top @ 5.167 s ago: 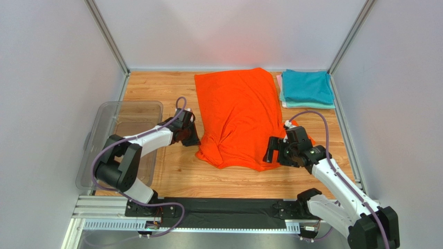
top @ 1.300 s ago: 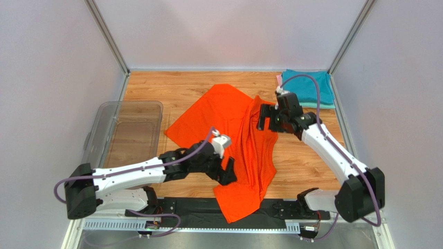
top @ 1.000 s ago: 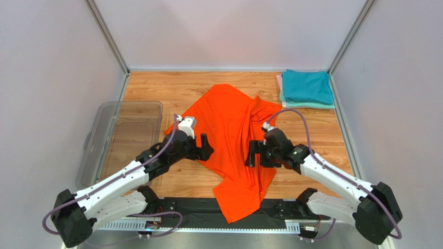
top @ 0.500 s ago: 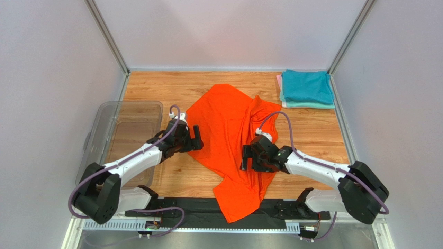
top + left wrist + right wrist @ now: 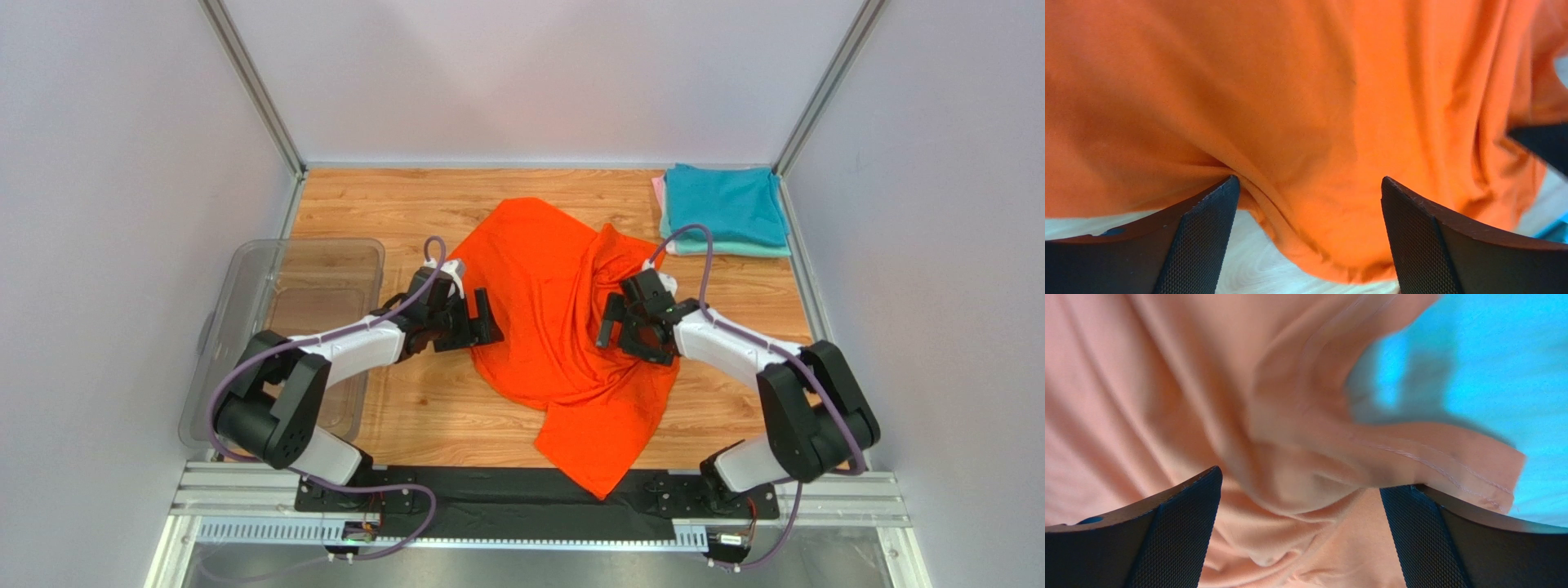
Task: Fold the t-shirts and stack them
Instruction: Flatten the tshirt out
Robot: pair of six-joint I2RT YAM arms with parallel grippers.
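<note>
Next, I grab the orange t-shirt's near corner [image 5: 477, 352] with my left gripper, on the side by the clear plastic tub, where the hem ends.
The bright orange t-shirt [image 5: 552, 306] lies crumpled across the middle of the table, and one end trails toward the near edge. My left gripper [image 5: 487, 321] is at its left edge. Its jaws stand wide in the left wrist view, where a fold of the orange t-shirt [image 5: 1315, 122] sags between the left gripper [image 5: 1309, 184] fingers. My right gripper [image 5: 610, 328] rests over the shirt's right side, open. In the right wrist view the t-shirt [image 5: 1229, 386] looks pale peach, bunched with a hemmed edge between the right gripper [image 5: 1300, 481] fingers. Folded t-shirts are stacked at the back right, teal [image 5: 724, 202] on top.
A clear plastic tub [image 5: 245, 319] stands at the left, beside my left arm. Under the teal shirt, mint green [image 5: 736, 249] and pale pink [image 5: 659, 194] edges show. Grey walls close in the table on three sides.
My left gripper has slid right onto the shirt's left edge. My right gripper has moved back and right over the shirt. The shirt's near end has shifted to the right.
</note>
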